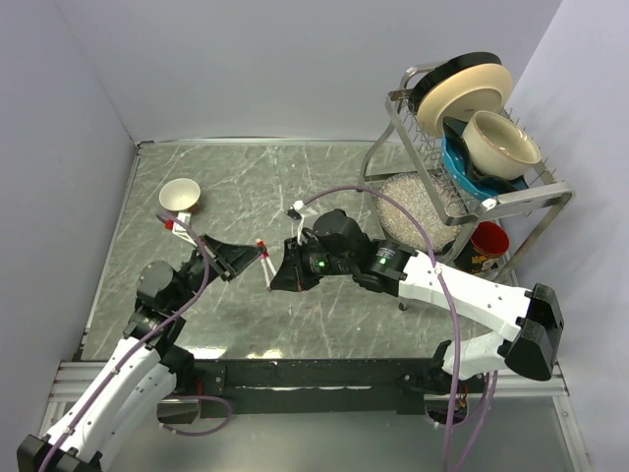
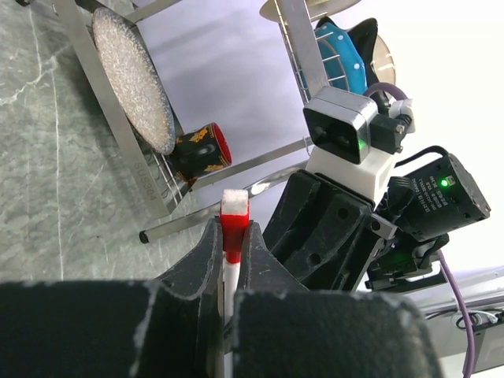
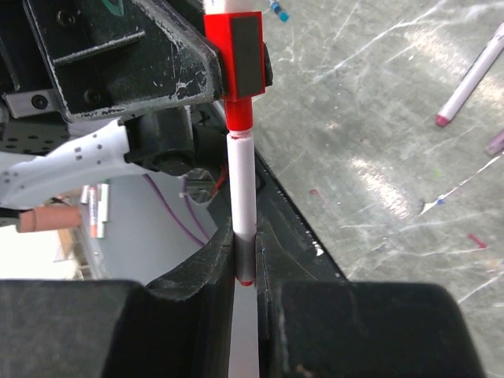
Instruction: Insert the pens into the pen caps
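The white pen will leave my left gripper in its red pen cap on the table (image 1: 274,275) beside the other pens.
My left gripper (image 2: 234,236) is shut on a red pen cap (image 2: 234,226) with a white end, and a white barrel shows below it between the fingers. In the right wrist view my right gripper (image 3: 246,252) is shut on a white pen (image 3: 242,185). The pen's red end is at my right gripper's fingers, and its other end sits in the mouth of the red pen cap (image 3: 242,51). In the top view both grippers meet mid-table, left gripper (image 1: 256,256) and right gripper (image 1: 279,278), with the pen (image 1: 266,267) between them. Another pen (image 3: 471,80) with a pink end lies on the table, and a tiny blue pen cap (image 3: 277,11) lies farther off.
A small bowl (image 1: 180,195) stands at the back left with a red and white part of my left arm's wrist (image 1: 173,224) beside it. A wire dish rack (image 1: 521,202) with plates and a bowl fills the back right, over a red cup (image 1: 488,240). Grey walls close in the left and back.
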Available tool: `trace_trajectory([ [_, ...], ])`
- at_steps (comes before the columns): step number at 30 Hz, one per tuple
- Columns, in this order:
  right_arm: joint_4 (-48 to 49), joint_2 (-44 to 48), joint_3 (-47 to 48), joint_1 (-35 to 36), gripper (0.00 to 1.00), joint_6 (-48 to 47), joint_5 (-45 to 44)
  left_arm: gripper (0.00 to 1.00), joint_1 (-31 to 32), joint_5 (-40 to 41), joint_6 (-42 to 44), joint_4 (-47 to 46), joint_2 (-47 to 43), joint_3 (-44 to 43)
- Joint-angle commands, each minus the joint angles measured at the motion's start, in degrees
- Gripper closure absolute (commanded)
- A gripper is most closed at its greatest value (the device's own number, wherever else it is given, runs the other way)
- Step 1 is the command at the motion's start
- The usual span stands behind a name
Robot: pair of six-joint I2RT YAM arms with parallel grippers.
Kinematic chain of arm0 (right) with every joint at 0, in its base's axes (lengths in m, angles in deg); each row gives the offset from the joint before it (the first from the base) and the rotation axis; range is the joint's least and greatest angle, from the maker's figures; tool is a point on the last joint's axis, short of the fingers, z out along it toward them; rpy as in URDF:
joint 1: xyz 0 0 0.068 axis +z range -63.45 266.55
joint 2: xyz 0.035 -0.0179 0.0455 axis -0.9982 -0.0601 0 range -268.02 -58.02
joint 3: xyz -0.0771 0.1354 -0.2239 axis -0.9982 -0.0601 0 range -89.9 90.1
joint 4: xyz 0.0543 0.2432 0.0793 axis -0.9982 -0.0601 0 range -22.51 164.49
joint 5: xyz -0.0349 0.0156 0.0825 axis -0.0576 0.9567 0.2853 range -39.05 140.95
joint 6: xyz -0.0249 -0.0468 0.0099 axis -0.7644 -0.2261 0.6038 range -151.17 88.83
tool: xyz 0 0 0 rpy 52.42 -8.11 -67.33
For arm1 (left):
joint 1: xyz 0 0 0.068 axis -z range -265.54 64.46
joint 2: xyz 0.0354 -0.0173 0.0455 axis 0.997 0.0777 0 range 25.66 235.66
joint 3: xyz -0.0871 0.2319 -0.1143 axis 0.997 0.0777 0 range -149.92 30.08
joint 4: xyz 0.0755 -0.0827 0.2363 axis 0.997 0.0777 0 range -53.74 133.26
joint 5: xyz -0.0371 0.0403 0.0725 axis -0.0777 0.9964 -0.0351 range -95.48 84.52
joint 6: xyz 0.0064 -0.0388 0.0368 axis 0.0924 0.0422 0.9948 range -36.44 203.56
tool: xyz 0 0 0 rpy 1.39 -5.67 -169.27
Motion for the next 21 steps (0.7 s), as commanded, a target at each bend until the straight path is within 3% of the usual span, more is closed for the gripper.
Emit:
trace_trajectory([
  [1,17.2,2.0,5.8,-4.6,1.0,-3.1,-13.8,0.99,3.4,-12.6,0.4,9.4,-2.1,0.9],
  [7,19.2,-0.6,9.0,-4.6,1.0,-2.3,-14.3,0.99,5.0,-11.7,-3.9,4.9,-5.0,4.9],
  [11,20.2,-2.5,11.0,-4.6,1.0,-3.7,-15.4,0.99,7.2,-10.2,-0.4,11.2,-4.4,4.5],
  [15,17.7,-5.9,15.6,-4.6,1.0,-4.6,-14.9,0.99,9.1,-9.3,-3.4,5.9,-4.8,7.0],
  [21,19.6,-6.2,13.8,-5.0,1.0,-4.6,-15.3,0.99,13.1,-7.7,-1.6,5.7,-3.1,6.3],
])
